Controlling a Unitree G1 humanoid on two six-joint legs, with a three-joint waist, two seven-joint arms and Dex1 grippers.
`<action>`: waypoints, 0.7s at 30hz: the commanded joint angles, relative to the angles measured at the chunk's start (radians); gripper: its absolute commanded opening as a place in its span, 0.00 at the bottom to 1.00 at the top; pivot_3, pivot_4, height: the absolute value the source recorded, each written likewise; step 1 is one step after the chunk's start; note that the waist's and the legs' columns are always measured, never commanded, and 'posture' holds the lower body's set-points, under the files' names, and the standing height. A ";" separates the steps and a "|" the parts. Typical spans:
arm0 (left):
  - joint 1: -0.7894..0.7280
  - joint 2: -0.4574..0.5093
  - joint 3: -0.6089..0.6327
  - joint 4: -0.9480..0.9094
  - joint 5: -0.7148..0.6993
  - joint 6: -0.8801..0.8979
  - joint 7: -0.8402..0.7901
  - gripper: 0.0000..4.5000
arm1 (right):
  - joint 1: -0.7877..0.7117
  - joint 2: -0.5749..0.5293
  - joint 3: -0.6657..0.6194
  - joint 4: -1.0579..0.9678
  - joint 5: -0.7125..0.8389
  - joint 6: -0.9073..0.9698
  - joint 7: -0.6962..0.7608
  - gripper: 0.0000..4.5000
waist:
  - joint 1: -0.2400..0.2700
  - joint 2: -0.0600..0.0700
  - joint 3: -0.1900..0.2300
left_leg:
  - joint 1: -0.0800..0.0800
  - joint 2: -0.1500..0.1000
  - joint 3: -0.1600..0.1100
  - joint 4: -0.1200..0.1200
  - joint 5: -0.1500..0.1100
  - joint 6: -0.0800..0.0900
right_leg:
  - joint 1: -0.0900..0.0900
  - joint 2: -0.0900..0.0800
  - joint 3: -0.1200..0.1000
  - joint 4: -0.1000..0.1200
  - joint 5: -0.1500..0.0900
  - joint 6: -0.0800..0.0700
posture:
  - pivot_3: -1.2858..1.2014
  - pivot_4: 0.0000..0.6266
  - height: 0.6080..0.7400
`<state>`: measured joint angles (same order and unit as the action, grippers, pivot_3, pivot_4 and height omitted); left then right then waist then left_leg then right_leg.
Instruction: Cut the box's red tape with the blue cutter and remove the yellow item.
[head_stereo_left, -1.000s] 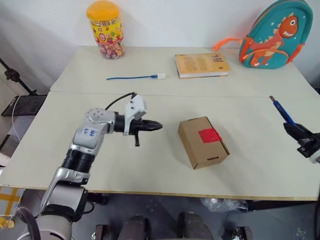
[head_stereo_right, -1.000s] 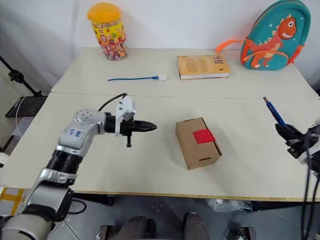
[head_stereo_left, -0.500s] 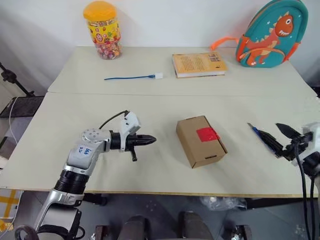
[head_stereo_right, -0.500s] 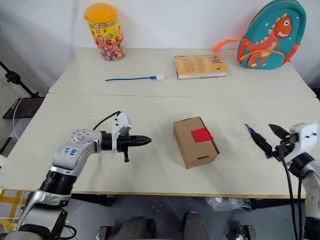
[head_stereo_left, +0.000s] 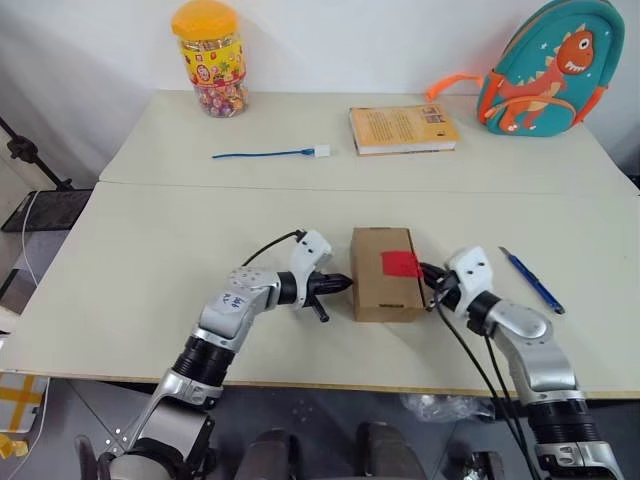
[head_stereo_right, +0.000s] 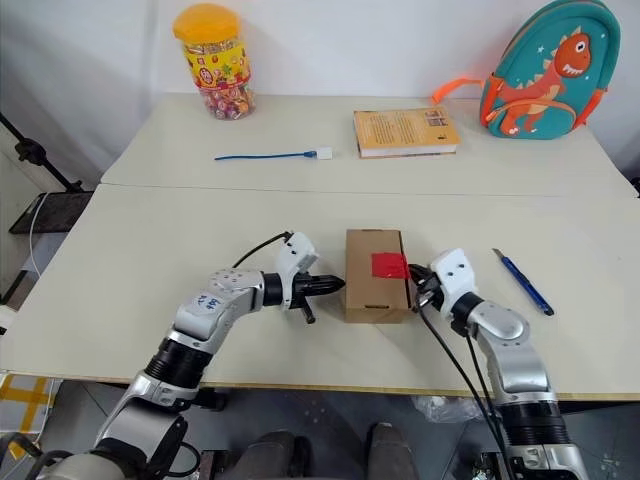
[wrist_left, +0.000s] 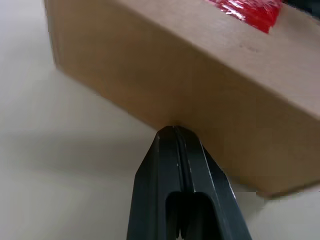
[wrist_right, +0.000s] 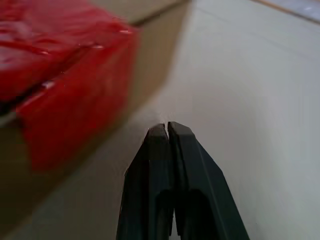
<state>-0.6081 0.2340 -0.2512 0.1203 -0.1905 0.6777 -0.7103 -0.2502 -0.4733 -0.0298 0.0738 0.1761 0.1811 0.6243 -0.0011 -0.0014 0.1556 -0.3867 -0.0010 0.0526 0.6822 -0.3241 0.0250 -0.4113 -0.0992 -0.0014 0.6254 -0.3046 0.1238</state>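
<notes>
The robot's right gripper is shut and empty beside the box's taped flap, so it should open and pinch the flap's edge (wrist_right: 47, 86) while the left gripper steadies the box.
The brown cardboard box (head_stereo_left: 380, 285) lies near the table's front edge, squared to it, with the red tape (head_stereo_left: 398, 264) over its right top edge. My left gripper (head_stereo_left: 343, 283) is shut and empty, its tip pressed against the box's left side (wrist_left: 150, 70). On the opposite side my right gripper (head_stereo_left: 428, 273) is also shut and empty, its tip right by the taped edge (wrist_right: 65, 100). The blue cutter (head_stereo_left: 532, 280) lies loose on the table to the right of my right arm.
Along the back stand a yellow-lidded candy jar (head_stereo_left: 210, 58), a blue cable with a white plug (head_stereo_left: 270, 154), a yellow-orange book (head_stereo_left: 403, 129) and a teal dinosaur backpack (head_stereo_left: 545, 68). A seam (head_stereo_left: 150, 186) runs across the tabletop behind the box.
My right gripper let go of the blue cutter, which now lies on the table, then shut and swung left to the box. The left gripper moved right against the box, which turned square.
</notes>
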 joint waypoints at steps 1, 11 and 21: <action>-0.012 -0.011 -0.026 -0.017 0.002 0.001 -0.009 0.00 | 0.001 -0.008 0.038 -0.080 0.026 0.056 0.055 0.01 | 0.000 0.000 0.000 | 0.000 0.000 0.000 0.000 0.000 0.000 | 0.000 0.000 -0.001 0.000 0.000 0.000 | 0.52 0.24 1.00; 0.098 0.144 -0.049 -0.223 -0.048 0.093 -0.126 0.00 | 0.077 -0.006 0.117 -0.316 0.038 0.235 0.072 0.01 | -0.004 0.000 0.000 | 0.000 0.004 -0.001 0.000 -0.001 -0.001 | 0.000 -0.002 0.003 0.000 0.000 0.000 | 0.52 0.24 1.00; 0.110 0.276 -0.012 -0.302 -0.050 0.147 -0.168 0.00 | 0.146 -0.060 -0.009 -0.430 0.135 0.426 0.062 0.04 | -0.001 0.000 0.000 | 0.000 0.003 -0.002 0.000 -0.001 -0.001 | 0.000 -0.005 0.003 -0.002 0.000 -0.001 | 0.52 0.24 1.00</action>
<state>-0.4813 0.4726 -0.2802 -0.1509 -0.2212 0.8098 -0.8452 -0.1209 -0.5080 0.0357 -0.2889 0.2411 0.5349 0.6791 -0.0026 -0.0016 0.1557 -0.3866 0.0020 0.0506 0.6815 -0.3250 0.0237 -0.4111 -0.1041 0.0012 0.6233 -0.3049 0.1232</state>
